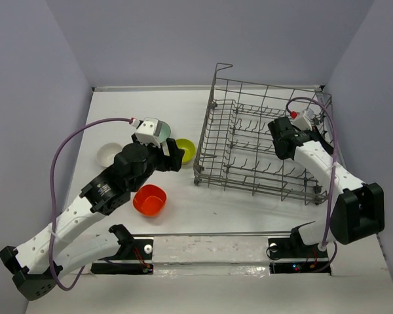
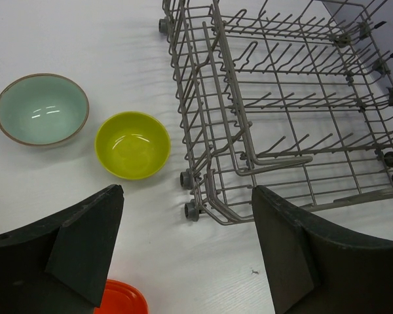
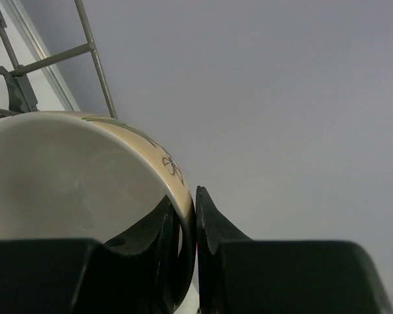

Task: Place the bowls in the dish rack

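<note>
I will use my right gripper to release the cream bowl inside the dish rack's end [image 1: 327, 149] that is farthest from my left gripper.
The grey wire dish rack [image 1: 249, 140] stands at the right of the table and shows in the left wrist view [image 2: 281, 98]. My right gripper [image 1: 280, 135] is inside it, shut on the rim of a cream bowl with dark patterning [image 3: 65, 176]; the gripper [image 3: 195, 196] pinches the bowl's wall. My left gripper [image 1: 173, 156] is open and empty [image 2: 187, 196], above the table beside the rack's near-left corner. A lime-yellow bowl [image 1: 185, 150] [image 2: 132, 144] and a pale teal bowl [image 1: 164, 134] [image 2: 42, 108] sit just beyond it. An orange-red bowl [image 1: 150, 199] [image 2: 121, 297] lies below it.
A white bowl [image 1: 109, 154] sits at the left of the table. The rack's small wheels [image 2: 191, 209] face the left gripper. Grey walls close in the table on three sides. A clear strip [image 1: 209, 252] runs between the arm bases.
</note>
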Available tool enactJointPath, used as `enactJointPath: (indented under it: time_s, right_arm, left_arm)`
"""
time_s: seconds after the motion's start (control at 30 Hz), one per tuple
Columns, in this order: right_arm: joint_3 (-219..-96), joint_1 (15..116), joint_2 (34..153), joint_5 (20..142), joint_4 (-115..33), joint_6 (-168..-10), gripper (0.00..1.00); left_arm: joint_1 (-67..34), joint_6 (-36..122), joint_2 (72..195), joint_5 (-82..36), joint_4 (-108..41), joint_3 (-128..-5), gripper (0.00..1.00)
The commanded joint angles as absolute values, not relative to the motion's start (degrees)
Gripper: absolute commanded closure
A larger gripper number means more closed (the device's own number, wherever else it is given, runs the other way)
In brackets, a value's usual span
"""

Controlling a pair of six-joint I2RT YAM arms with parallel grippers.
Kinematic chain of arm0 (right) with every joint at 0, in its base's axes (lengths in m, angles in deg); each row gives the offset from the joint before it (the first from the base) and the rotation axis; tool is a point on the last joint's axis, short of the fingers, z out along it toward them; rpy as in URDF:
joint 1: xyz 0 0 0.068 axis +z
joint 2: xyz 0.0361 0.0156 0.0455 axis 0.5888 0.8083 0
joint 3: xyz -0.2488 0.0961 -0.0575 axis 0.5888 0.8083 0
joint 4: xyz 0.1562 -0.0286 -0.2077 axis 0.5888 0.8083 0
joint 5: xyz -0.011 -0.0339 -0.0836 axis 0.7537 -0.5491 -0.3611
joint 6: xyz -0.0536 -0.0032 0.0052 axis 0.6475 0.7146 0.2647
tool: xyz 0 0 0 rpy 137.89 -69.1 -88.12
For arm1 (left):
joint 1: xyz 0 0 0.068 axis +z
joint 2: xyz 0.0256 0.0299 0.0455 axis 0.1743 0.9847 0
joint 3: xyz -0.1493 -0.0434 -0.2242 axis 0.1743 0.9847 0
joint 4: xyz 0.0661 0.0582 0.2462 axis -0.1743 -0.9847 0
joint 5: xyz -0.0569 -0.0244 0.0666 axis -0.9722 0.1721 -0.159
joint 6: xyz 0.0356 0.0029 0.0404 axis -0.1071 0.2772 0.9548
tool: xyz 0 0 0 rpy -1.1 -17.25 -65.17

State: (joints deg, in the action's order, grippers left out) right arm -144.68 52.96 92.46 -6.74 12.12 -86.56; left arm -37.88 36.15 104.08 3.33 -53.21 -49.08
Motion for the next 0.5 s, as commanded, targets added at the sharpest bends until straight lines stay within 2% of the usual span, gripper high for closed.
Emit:
enactJointPath:
  time_s: [0.0, 0.47]
  right_arm:
    - [-143.05, 51.98, 91.16, -21.41, 5.95, -83.08, 0.99]
    - [-143.39, 50.22, 94.49, -22.56, 3.12, -79.39, 0.99]
  left_arm:
    - [-36.02, 38.37, 104.35, -0.66, -49.82, -49.05, 0.12]
    - [-35.66, 38.64, 104.88, -1.28, -48.77, -47.38, 0.11]
